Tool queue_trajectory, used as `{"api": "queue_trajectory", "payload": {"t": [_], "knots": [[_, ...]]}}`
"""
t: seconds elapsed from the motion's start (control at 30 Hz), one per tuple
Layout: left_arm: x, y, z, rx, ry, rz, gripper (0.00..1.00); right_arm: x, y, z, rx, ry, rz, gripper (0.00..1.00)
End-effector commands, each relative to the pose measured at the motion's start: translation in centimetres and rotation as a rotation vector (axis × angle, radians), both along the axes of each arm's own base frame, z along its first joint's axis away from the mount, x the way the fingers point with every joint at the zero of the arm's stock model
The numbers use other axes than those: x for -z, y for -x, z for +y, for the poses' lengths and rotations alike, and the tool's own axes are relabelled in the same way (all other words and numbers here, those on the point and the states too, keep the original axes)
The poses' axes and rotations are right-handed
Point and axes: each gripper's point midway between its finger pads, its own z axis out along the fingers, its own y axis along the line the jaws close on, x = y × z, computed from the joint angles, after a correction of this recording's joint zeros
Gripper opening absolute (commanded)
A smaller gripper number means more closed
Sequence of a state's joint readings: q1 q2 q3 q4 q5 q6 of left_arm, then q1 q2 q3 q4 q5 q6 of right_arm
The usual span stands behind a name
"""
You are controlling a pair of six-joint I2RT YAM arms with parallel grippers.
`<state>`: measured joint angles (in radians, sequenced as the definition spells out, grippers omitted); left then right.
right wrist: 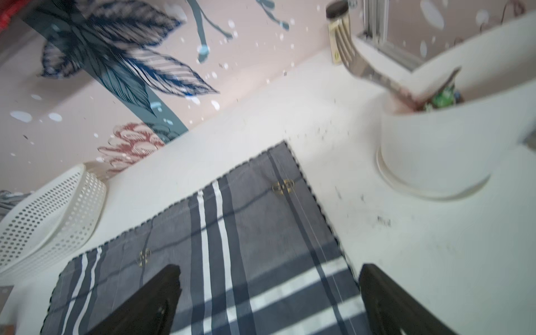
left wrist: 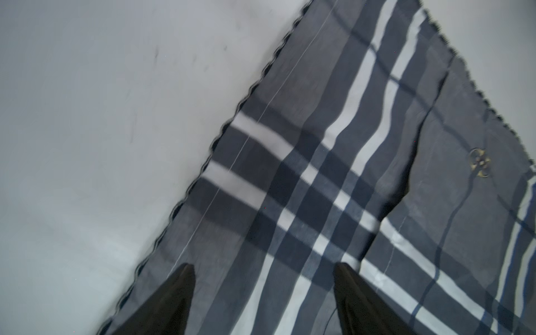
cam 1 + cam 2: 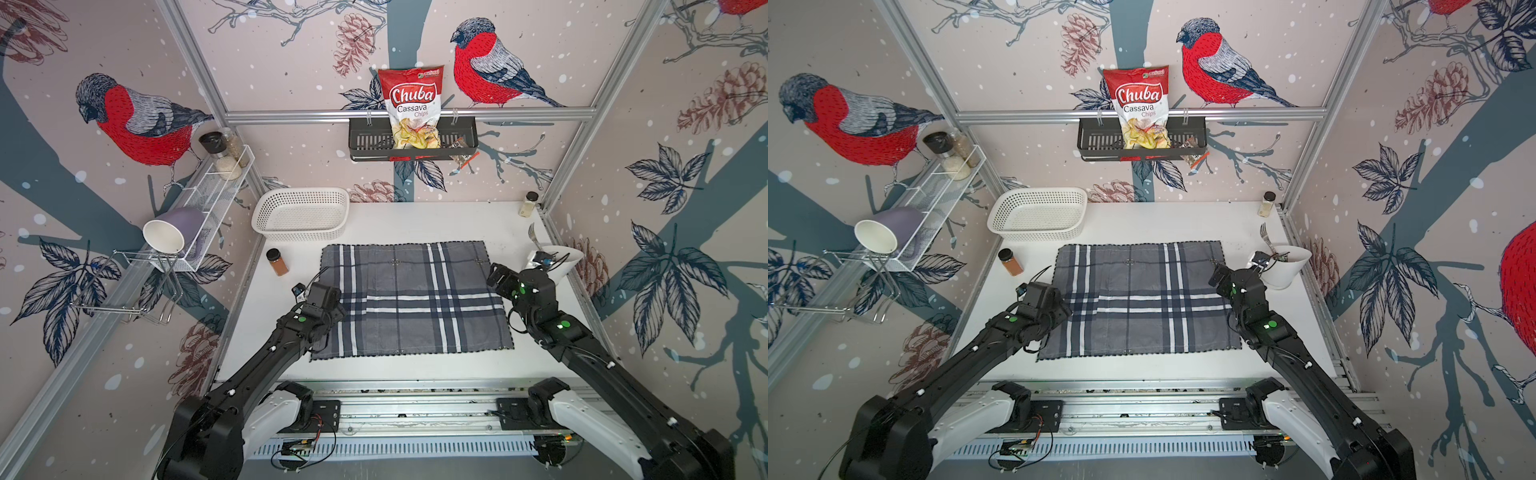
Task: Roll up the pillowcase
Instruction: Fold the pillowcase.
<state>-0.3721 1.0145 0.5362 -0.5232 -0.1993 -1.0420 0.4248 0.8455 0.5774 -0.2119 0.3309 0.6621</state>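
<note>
The pillowcase's near corner (image 3: 507,343) is on the same side as the white bowl. My right gripper should go there next and close on it.
The pillowcase (image 3: 411,299) (image 3: 1142,299) lies spread flat on the white table (image 3: 415,220), grey with white and navy plaid stripes and a dark stitched edge. My left gripper (image 3: 332,309) hangs over its left edge, about halfway along. In the left wrist view the left gripper (image 2: 264,266) is open, both fingers over the pillowcase (image 2: 319,174) just inside the edge, nothing between them. My right gripper (image 3: 496,272) is at the cloth's right edge, towards the far corner. In the right wrist view the right gripper (image 1: 269,266) is open and straddles the edge of the pillowcase (image 1: 232,246).
A white perforated basket (image 3: 301,214) stands behind the cloth's far left corner. An orange spice jar (image 3: 277,262) is by the left edge. A white bowl with a fork (image 3: 557,259) sits close behind the right gripper. A small jar (image 3: 528,204) stands in the far right corner.
</note>
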Motion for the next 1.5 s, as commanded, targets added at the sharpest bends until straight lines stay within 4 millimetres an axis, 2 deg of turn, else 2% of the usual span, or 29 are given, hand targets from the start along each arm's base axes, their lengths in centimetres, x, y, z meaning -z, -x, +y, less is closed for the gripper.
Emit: {"api": "queue_trajectory", "payload": {"t": [0.0, 0.1, 0.13, 0.17, 0.2, 0.3, 0.43, 0.47, 0.5, 0.6, 0.7, 0.77, 0.8, 0.97, 1.17, 1.3, 1.4, 1.47], "knots": [[2.0, 5.7, 1.3, -0.123, -0.003, 0.218, 0.81, 4.9, 3.9, -0.2, 0.013, -0.044, 0.259, 1.00], [1.9, 7.4, 3.0, -0.185, -0.051, 0.236, 0.84, 5.4, 4.9, -1.0, 0.036, -0.016, 0.311, 1.00], [1.9, 7.5, 3.1, -0.187, -0.049, 0.226, 0.85, 5.5, 5.1, -1.1, 0.041, -0.010, 0.320, 1.00], [2.2, 7.4, 2.8, -0.178, -0.032, 0.217, 0.93, 5.7, 5.4, -1.2, 0.040, -0.007, 0.327, 1.00], [2.7, 7.6, 2.6, -0.170, -0.019, 0.229, 0.95, 6.1, 5.6, -1.3, 0.040, -0.006, 0.335, 1.00], [4.4, 8.5, 2.4, -0.169, -0.012, 0.285, 0.95, 6.6, 5.9, -1.0, 0.031, -0.023, 0.346, 1.00], [5.2, 8.4, 2.7, -0.165, -0.028, 0.270, 0.91, 7.3, 6.5, -0.8, 0.037, -0.054, 0.377, 1.00], [5.4, 7.9, 2.6, -0.159, -0.021, 0.247, 0.90, 7.6, 6.7, -0.9, 0.044, -0.056, 0.388, 1.00], [5.6, 7.6, 2.5, -0.148, -0.012, 0.235, 0.84, 7.8, 6.9, -1.0, 0.051, -0.059, 0.397, 1.00], [6.0, 6.4, 1.6, -0.112, 0.010, 0.204, 0.55, 7.8, 7.6, -1.3, 0.089, -0.073, 0.413, 1.00], [5.5, 5.1, 1.4, -0.080, -0.010, 0.188, 0.20, 7.3, 8.5, -1.9, 0.153, -0.079, 0.410, 1.00], [4.8, 4.1, 1.4, -0.070, -0.033, 0.168, 0.07, 7.6, 9.3, -2.6, 0.211, -0.065, 0.438, 1.00], [4.4, 3.7, 1.4, -0.069, -0.037, 0.154, 0.03, 7.9, 9.9, -3.0, 0.244, -0.057, 0.456, 1.00], [3.1, 1.8, 1.2, -0.053, -0.031, 0.083, 0.00, 9.5, 11.7, -3.0, 0.290, -0.047, 0.545, 1.00], [2.6, 1.3, 1.9, -0.073, -0.016, 0.052, 0.00, 11.1, 14.2, -1.8, 0.285, -0.068, 0.652, 1.00], [2.7, 1.4, 2.3, -0.077, -0.008, 0.037, 0.00, 13.1, 15.8, -0.7, 0.234, -0.086, 0.757, 1.00], [2.8, 1.5, 2.4, -0.081, -0.006, 0.029, 0.00, 14.0, 15.8, -0.5, 0.220, -0.102, 0.753, 0.96], [2.8, 1.5, 2.3, -0.081, 0.005, 0.027, 0.00, 14.6, 15.3, 0.5, 0.181, -0.141, 0.745, 0.88]]}}
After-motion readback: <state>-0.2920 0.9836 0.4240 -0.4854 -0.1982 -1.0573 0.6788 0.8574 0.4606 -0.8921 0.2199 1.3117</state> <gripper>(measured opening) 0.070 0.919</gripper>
